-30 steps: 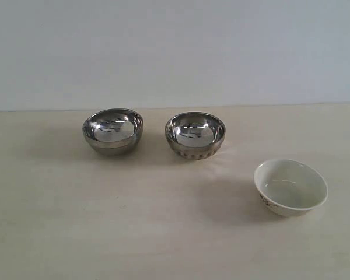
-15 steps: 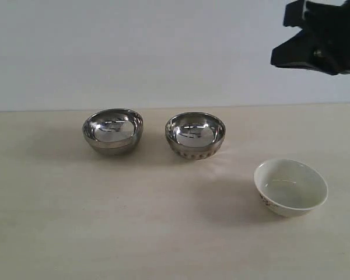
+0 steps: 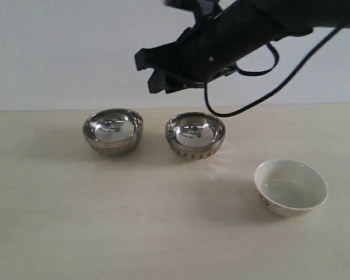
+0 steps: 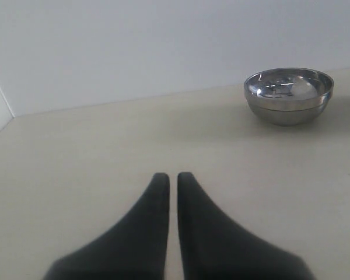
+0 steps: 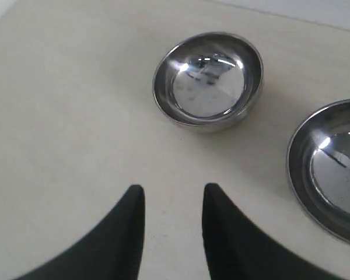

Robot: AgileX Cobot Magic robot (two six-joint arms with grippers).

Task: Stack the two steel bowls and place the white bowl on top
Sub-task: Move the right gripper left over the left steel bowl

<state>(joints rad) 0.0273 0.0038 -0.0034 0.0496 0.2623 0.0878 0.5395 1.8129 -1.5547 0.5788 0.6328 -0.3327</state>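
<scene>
I should next use my right gripper to grab the smooth bowl by its rim (image 3: 87,137) (image 5: 161,110), on the side that faces away from the ribbed bowl.
Two steel bowls stand side by side at the back of the table: the smooth one (image 3: 112,131) on the left, the ribbed one (image 3: 195,135) to its right. The white bowl (image 3: 290,188) sits apart at the front right. My right gripper (image 3: 147,73) hangs in the air above the gap between the steel bowls, open and empty. Its wrist view shows the smooth bowl (image 5: 209,79) beyond the gripper (image 5: 172,189) and the ribbed bowl (image 5: 332,169) cut off at the edge. My left gripper (image 4: 169,175) is shut, empty, low over the table, far from the smooth bowl (image 4: 289,95).
The beige tabletop (image 3: 105,221) ends at a plain pale wall behind the bowls. The right arm's black cable (image 3: 262,96) loops down above the ribbed bowl. The left arm is out of the exterior view.
The right arm has swung in from the upper right and now reaches leftward over the steel bowls. The bowls have not moved.
</scene>
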